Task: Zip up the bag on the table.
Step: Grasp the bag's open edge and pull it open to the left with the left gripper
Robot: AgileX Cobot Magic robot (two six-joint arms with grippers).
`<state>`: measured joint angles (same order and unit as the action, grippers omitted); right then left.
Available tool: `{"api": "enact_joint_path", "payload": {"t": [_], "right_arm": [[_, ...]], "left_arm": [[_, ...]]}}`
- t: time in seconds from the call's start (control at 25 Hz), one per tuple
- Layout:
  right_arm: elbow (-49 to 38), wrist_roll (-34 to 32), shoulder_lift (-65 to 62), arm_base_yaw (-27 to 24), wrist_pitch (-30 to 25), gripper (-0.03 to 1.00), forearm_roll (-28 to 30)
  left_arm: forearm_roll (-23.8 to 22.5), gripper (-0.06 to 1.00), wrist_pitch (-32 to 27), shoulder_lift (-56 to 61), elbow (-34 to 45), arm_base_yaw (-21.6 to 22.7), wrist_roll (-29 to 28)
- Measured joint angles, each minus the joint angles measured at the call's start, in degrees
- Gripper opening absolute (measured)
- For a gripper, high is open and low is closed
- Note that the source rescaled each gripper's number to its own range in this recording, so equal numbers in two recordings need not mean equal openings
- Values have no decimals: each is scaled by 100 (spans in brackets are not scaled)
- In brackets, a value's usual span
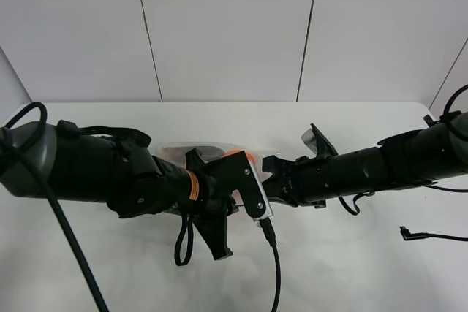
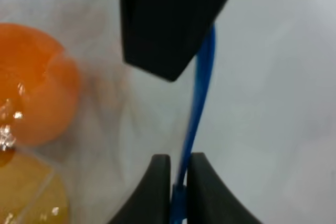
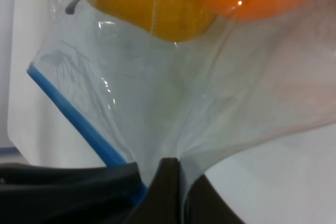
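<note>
Next, my left gripper lets go of the blue zip at the clear bag's corner (image 1: 132,166) farthest from my right gripper.
The clear bag (image 1: 191,150) lies on the white table (image 1: 351,253), mostly hidden under both arms; an orange fruit (image 1: 238,154) shows through it. In the left wrist view my left gripper (image 2: 178,184) is shut on the blue zip strip (image 2: 202,87), with the orange fruit (image 2: 31,82) and a yellow fruit (image 2: 23,198) beside it. A black finger (image 2: 168,19) of the other gripper sits further along the strip. In the right wrist view my right gripper (image 3: 181,187) is shut on the bag's clear plastic (image 3: 210,114) next to the zip strip (image 3: 73,114).
A black cable (image 1: 276,275) hangs from the left wrist down to the table's front. A loose cable with a plug (image 1: 417,235) lies at the right. White wall panels (image 1: 227,27) stand behind the table's far edge.
</note>
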<state>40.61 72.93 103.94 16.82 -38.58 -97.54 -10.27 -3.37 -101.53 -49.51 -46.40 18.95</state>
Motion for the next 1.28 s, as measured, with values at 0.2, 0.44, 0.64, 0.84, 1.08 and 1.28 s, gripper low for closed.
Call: {"api": "enact_joint_path", "payload": {"t": [0.2, 0.44, 0.64, 0.84, 1.08, 1.28], "right_arm": [[0, 0, 0, 0, 5, 0, -5], [0, 0, 0, 0, 5, 0, -27], [0, 0, 0, 0, 11, 0, -35], [4, 0, 0, 0, 5, 0, -50], [12, 0, 0, 39, 5, 0, -57], [19, 0, 0, 44, 0, 0, -76]], "left_arm": [[0, 0, -141, 0, 0, 418, 20], [0, 0, -321, 0, 0, 1153, 73], [10, 0, -446, 0, 0, 1728, 313], [32, 0, -614, 0, 0, 2245, 585], [55, 0, -746, 0, 0, 2789, 695], [67, 0, -766, 0, 0, 3045, 716]]}}
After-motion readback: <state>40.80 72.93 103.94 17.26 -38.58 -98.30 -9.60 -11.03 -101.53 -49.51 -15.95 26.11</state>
